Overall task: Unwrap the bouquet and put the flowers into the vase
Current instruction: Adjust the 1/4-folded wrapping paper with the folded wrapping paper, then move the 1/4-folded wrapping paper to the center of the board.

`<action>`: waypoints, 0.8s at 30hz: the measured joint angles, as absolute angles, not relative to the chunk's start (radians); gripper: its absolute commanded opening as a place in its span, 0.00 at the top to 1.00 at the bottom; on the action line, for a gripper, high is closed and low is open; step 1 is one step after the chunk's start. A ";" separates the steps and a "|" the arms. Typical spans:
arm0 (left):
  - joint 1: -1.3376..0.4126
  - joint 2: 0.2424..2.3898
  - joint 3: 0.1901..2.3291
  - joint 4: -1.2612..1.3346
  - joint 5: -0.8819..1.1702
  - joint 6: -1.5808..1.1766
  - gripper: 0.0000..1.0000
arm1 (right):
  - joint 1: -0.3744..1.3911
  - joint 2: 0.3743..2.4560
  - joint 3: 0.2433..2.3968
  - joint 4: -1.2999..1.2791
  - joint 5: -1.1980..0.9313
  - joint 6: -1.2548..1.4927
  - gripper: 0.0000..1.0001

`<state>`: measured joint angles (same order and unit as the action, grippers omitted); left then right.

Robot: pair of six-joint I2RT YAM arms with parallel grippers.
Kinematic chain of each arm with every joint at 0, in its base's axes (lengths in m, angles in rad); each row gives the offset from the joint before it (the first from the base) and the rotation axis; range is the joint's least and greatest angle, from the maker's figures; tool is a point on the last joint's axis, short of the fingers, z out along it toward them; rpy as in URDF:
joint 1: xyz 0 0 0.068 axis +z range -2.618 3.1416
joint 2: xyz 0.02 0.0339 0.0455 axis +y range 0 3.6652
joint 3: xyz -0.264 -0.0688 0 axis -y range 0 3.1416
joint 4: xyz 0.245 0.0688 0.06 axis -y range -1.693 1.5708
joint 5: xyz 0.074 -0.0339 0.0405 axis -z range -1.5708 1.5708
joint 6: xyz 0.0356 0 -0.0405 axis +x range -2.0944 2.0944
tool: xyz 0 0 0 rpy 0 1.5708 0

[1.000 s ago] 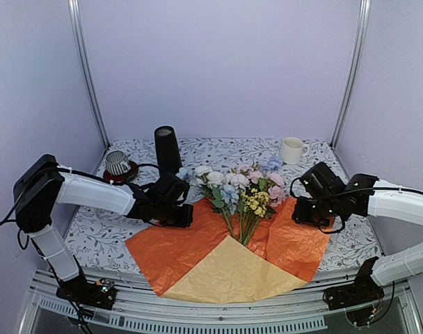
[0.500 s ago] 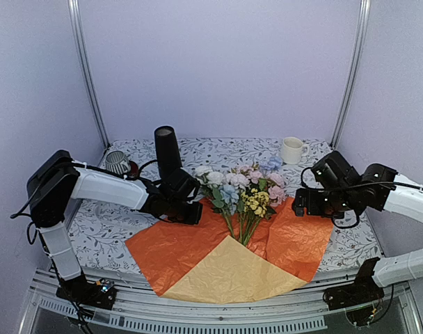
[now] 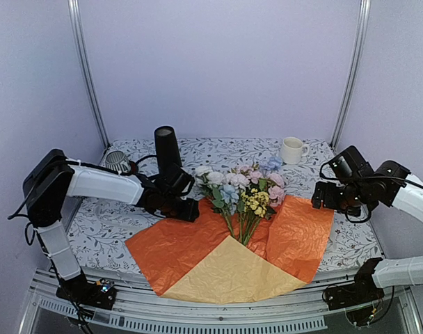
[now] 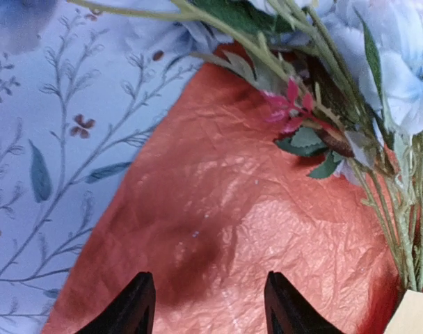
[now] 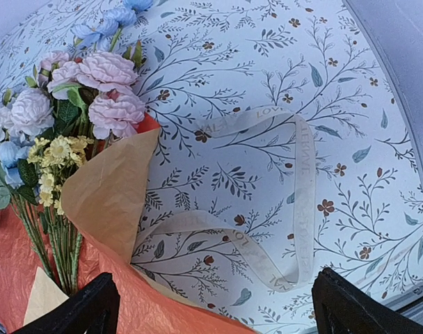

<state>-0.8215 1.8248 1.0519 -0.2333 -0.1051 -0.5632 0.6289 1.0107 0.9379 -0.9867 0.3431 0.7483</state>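
The paper's folded side sticks up next to the pink flowers, so my right gripper should first pinch the paper's raised edge (image 5: 159, 293) and pull it open flat.
The bouquet is unwrapped: its orange and tan paper (image 3: 218, 261) lies spread flat on the table. The flowers (image 3: 243, 186) lie loose on it, heads toward the back. Behind the left arm the black vase (image 3: 167, 147) stands upright. My left gripper (image 3: 189, 210) hovers open just over the paper's left edge; in the left wrist view the left gripper (image 4: 208, 313) has only orange paper (image 4: 218, 202) beneath it. My right gripper (image 3: 323, 195) is open beside the paper's right corner. In the right wrist view the right gripper (image 5: 218, 313) sits above the loose cream ribbon (image 5: 298, 202), holding nothing.
A white mug (image 3: 291, 149) stands at the back right. At the back left, behind the left arm, is a striped cup (image 3: 117, 161). The paper's right corner is folded up, tan side showing (image 5: 107, 188), next to the pink blooms (image 5: 104, 87).
Both grippers have opened and let go of the paper. The right arm has drawn back to the right, away from the sheet. The left arm shifted slightly toward the flowers.
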 measured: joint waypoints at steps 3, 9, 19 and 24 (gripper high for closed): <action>-0.778 1.781 1.034 -0.230 -0.088 -0.515 0.33 | 0.607 1.011 0.931 -0.970 0.327 0.734 0.01; -0.667 1.763 1.018 -0.226 0.031 -0.400 0.13 | 0.559 0.946 0.849 -0.899 0.237 0.723 0.02; -0.542 1.794 1.016 -0.276 0.177 -0.305 0.13 | 0.555 0.892 0.681 -0.731 0.043 0.704 0.40; -0.507 1.771 0.961 -0.275 0.220 -0.290 0.13 | 0.555 0.853 0.653 -0.673 0.007 0.693 0.69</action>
